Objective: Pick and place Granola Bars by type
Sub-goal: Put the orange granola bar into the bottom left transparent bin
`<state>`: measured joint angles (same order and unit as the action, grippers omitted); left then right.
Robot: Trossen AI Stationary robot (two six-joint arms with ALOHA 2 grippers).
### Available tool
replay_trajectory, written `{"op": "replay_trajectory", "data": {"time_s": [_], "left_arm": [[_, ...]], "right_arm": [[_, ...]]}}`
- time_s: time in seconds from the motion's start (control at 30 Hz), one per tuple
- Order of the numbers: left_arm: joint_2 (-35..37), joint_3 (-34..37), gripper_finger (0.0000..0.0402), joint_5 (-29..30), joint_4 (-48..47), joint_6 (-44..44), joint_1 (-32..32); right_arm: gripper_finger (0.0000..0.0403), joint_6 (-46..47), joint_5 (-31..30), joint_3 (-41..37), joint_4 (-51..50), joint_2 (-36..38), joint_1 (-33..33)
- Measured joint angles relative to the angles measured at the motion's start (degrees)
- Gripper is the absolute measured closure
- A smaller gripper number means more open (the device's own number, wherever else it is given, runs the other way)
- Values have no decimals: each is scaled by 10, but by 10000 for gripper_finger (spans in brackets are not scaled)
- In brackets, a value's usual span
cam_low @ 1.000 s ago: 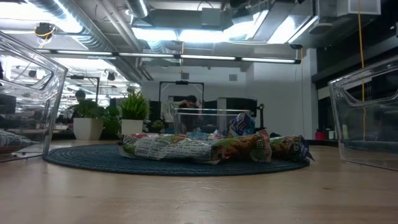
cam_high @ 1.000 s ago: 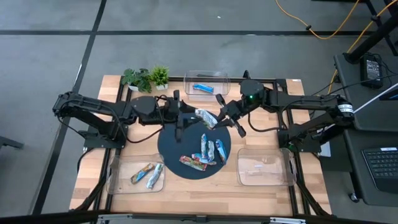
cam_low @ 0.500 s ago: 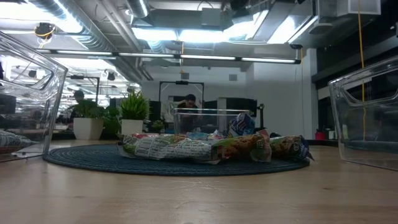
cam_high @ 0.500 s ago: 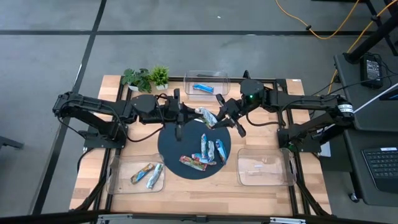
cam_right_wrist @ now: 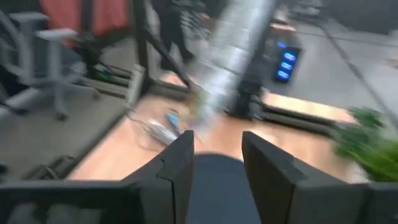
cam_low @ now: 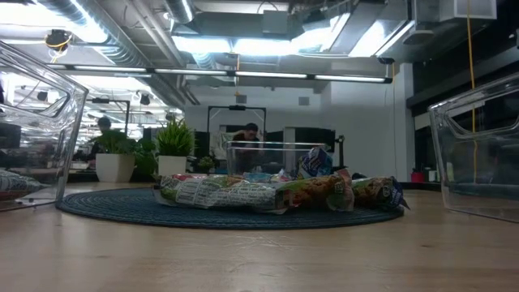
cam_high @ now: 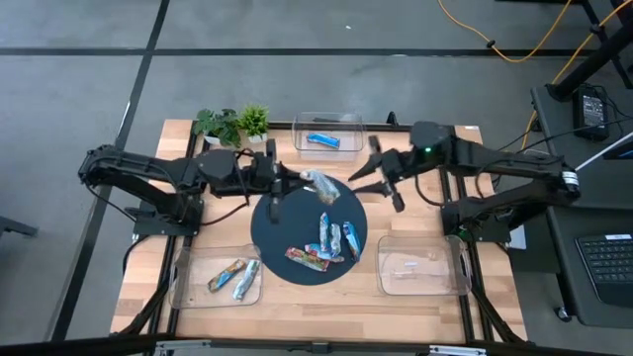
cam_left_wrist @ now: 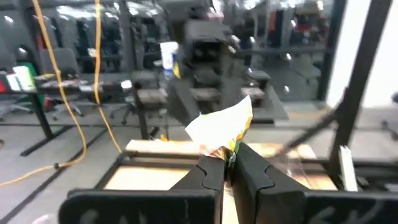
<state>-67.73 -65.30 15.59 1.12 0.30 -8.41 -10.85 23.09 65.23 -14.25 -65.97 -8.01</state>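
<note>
I will use my left gripper to let go of the silver-white granola bar in the two-bar bin [cam_high: 204, 274], against the side of the orange-and-blue bar that faces my left arm's base.
A silver-white granola bar [cam_high: 319, 185] hangs over the far edge of the dark round mat [cam_high: 269, 229], with my left gripper [cam_high: 297, 181] shut on it. My right gripper [cam_high: 377, 180] stands open just right of the bar, with nothing between its fingers [cam_right_wrist: 177, 163]. Several more bars [cam_high: 331, 239] lie flat on the mat. One blue bar [cam_high: 322, 140] lies in the far bin, and two bars [cam_high: 234, 277] lie in the near left bin. My left gripper pinches one end of the silver-white bar [cam_left_wrist: 229, 151] between its two fingertips. The fingers [cam_left_wrist: 211, 177] come level from the table's left, along the bar's length. The rest of the bar [cam_left_wrist: 221, 126] sticks out past the fingertips toward the right arm, lifted clear of the mat.
A clear bin [cam_high: 420, 265] stands at the near right. Two potted plants [cam_high: 235, 124] stand at the far left, beside the far bin [cam_high: 331, 121]. The near left bin [cam_high: 190, 282] holds its two bars. A person shows in the room beyond the table [cam_low: 247, 142].
My left gripper has shut on the silver-white bar's left end. My right gripper has opened, let go of the bar and drawn back toward the table's right edge. The bar has stayed in the air and shifted slightly left with the left gripper.
</note>
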Motion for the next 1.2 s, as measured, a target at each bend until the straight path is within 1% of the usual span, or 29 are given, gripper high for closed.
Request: {"op": "replay_trajectory", "data": {"time_s": [0.1, 0.2, 0.3, 0.43, 0.6, 0.7, 0.8, 0.9, 1.03, 1.2], "left_arm": [[24, 0, 397, -2, -70, -8, -23], [47, 0, 398, -3, -177, -58, -47], [63, -13, 398, -3, -294, -151, -84], [64, -49, 398, -40, -452, -257, -162], [64, -61, 398, -44, -596, -417, -241], [62, -61, 398, -75, -674, -509, -280], [55, -61, 398, -106, -725, -570, -307], [50, -61, 398, -123, -749, -607, -327], [40, -61, 398, -128, -765, -626, -341], [17, -61, 398, -127, -799, -627, -346]], "right_arm": [[265, -16, -54, 0, -41, 31, 0], [265, -17, -85, 0, -73, 54, 0], [265, -17, -101, 0, -102, 70, 0], [265, -17, -115, 0, -116, 77, 0], [265, -31, -115, 0, -114, 71, 0], [265, -46, -115, 0, -114, 63, 0], [265, -48, -115, 0, -113, 55, 0], [265, -51, -116, 0, -113, 47, 0], [265, -63, -116, 0, -112, 36, 0], [265, -71, -116, 0, -113, 24, 0]]}}
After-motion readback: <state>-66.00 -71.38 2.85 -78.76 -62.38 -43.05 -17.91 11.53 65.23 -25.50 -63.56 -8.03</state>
